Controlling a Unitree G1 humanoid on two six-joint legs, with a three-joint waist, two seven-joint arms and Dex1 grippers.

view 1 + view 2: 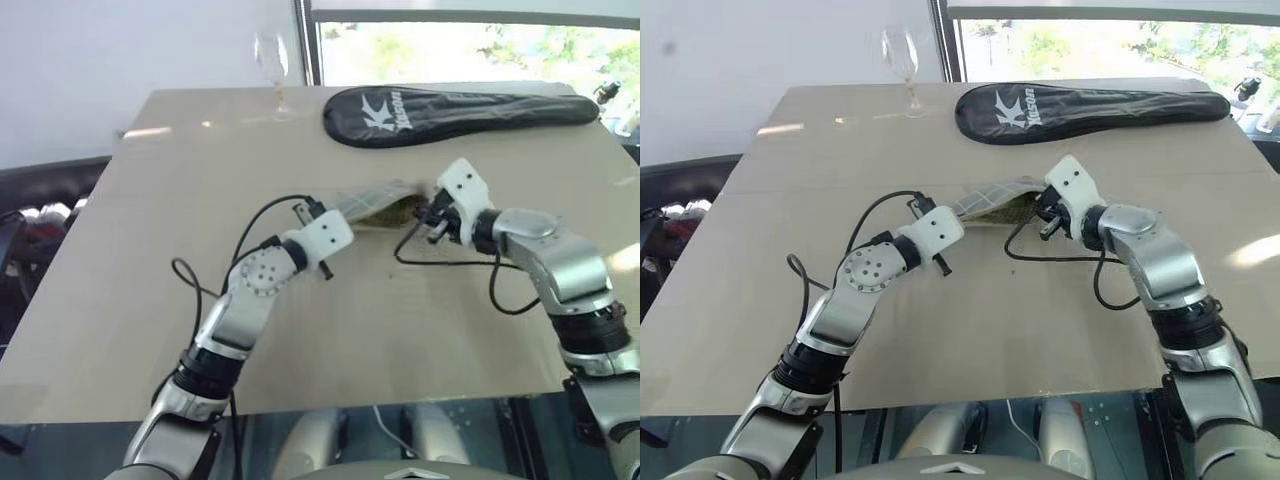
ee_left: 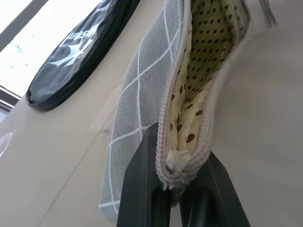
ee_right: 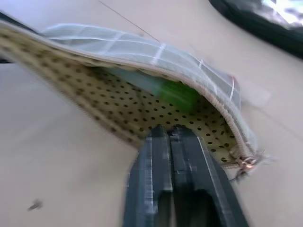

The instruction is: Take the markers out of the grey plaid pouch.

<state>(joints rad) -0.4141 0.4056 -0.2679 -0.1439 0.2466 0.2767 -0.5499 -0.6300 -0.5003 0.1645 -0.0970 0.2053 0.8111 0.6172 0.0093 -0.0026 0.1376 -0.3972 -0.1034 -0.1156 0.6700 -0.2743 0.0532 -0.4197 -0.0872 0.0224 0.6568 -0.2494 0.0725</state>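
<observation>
My right gripper's closed fingers are at the bottom edge of the pouch's opening, short of the green marker, so I need to open them, reach in and grab the marker's green end (image 3: 179,97).
The grey plaid pouch (image 1: 375,205) hangs just above the middle of the table, stretched between my two grippers with its zipper mouth open and its yellowish dotted lining (image 2: 203,71) showing. My left gripper (image 2: 182,151) is shut on the pouch's zipper end. My right gripper (image 3: 171,130) is at the opposite end, fingers shut, with its tips at the lower lip of the mouth; I cannot tell whether fabric is pinched between them. Inside the pouch a green marker (image 3: 175,92) lies under the upper flap. The other markers are hidden.
A long black racket cover (image 1: 450,110) lies across the far right of the table. A wine glass (image 1: 902,60) stands at the far edge, left of the cover. My black cables (image 1: 450,265) hang in loops above the tan table (image 1: 400,330) from both arms.
</observation>
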